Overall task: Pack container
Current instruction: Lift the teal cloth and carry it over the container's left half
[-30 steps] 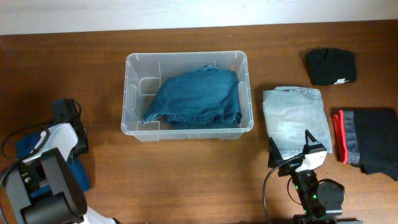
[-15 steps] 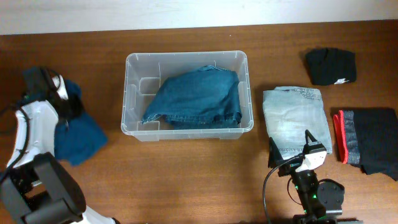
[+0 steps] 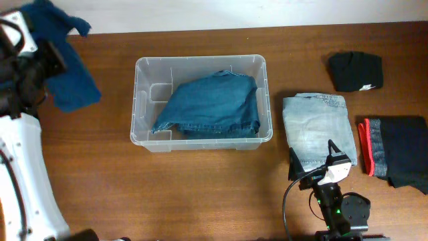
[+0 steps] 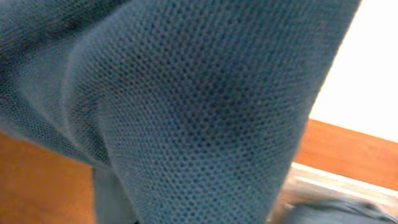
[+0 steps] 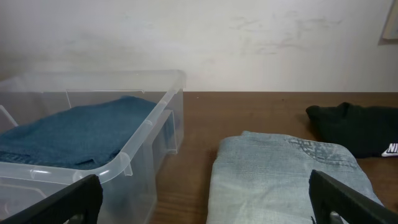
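Next, my left gripper lets go of the dark blue knit garment inside the container, over the folded jeans' pointed end (image 3: 167,112).
The container (image 3: 200,59), a clear plastic bin, stands at the table's middle with folded dark blue jeans (image 3: 210,104) lying inside. High at the far left, my left gripper (image 3: 48,59) is shut on a dark blue knit garment (image 3: 70,73) that hangs from it, left of the bin. That cloth (image 4: 186,106) fills the left wrist view and hides the fingers. My right gripper (image 3: 313,159) rests open near the front edge, at the near end of folded light blue jeans (image 3: 317,127). Nothing lies between its fingers (image 5: 354,199).
A black folded garment (image 3: 354,70) lies at the back right. A dark garment with a red edge (image 3: 398,150) lies at the right edge. The bin's near corner (image 5: 143,143) is left of the light jeans (image 5: 286,174) in the right wrist view.
My left arm has lifted the dark blue garment off the table at the front left and carried it up and toward the back left. The right arm has not moved.
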### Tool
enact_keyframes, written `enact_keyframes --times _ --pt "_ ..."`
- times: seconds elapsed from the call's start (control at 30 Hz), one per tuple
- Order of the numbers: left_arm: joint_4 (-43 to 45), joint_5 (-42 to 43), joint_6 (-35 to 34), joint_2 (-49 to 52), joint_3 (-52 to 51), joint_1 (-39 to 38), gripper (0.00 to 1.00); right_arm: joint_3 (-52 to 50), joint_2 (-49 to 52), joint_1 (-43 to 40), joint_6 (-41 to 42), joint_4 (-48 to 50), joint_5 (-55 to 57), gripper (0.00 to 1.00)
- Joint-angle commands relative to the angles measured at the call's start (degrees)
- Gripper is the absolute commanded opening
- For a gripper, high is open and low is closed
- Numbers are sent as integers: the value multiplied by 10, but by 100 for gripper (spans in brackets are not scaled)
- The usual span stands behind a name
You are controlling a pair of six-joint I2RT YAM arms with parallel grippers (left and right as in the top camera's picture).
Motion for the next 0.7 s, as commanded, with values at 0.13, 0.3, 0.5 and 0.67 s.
enact_keyframes --times 0.13,0.3,0.5,0.67 --pt "-57 -67 -4 -14 19 -115 1 -3 -5 -4 1 -4 5 98" --pt "-113 -163 -4 -11 19 -183 1 -3 -5 -4 1 -4 5 99" --pt "-143 -172 -4 0 19 -233 1 -3 -5 -4 1 -4 5 99" --pt "-161 -189 -4 26 19 -262 1 -3 -5 -4 1 -4 5 99"
